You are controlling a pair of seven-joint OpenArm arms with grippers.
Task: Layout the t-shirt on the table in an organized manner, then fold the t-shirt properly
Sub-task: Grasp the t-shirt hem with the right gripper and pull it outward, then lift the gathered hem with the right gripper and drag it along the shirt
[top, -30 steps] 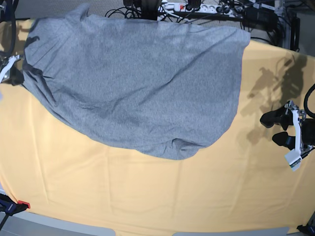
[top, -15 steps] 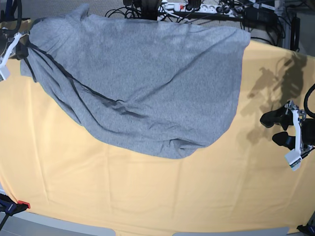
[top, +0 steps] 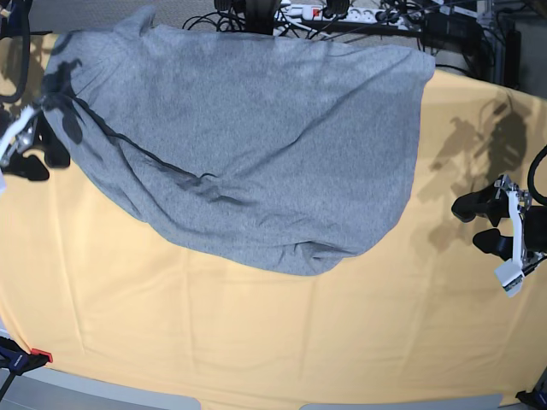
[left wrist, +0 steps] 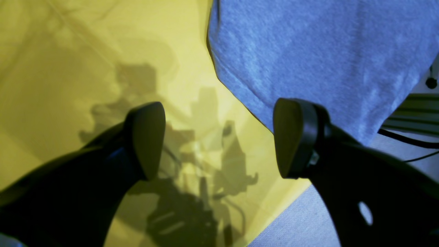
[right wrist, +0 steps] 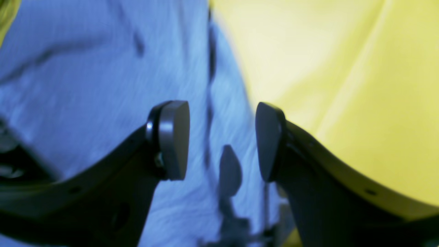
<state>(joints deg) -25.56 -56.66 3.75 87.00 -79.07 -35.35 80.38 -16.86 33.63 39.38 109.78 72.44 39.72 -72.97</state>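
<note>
The edge of the grey t-shirt (top: 124, 139) (right wrist: 209, 74) nearest my right gripper should be gripped next by that gripper.
The grey t-shirt (top: 256, 145) lies rumpled over the far half of the table (top: 256, 342), with long creases near its left side and a bunched lower hem. My right gripper (top: 41, 161) hovers at the shirt's left edge. In the right wrist view this gripper (right wrist: 221, 140) is open, with the t-shirt (right wrist: 85, 85) below it and nothing between its fingers. My left gripper (top: 470, 225) stands open over bare cloth, right of the shirt. In the left wrist view it (left wrist: 219, 137) is empty, and the t-shirt (left wrist: 325, 51) lies beyond it.
Cables and a power strip (top: 342, 13) run behind the table's far edge. A red-tipped clamp (top: 38, 354) sits at the front left corner. Arm shadows fall on the cloth at the right.
My right gripper has opened and let go of the shirt's left edge, then risen higher beside it. The cloth has slackened there. The left arm has not moved.
</note>
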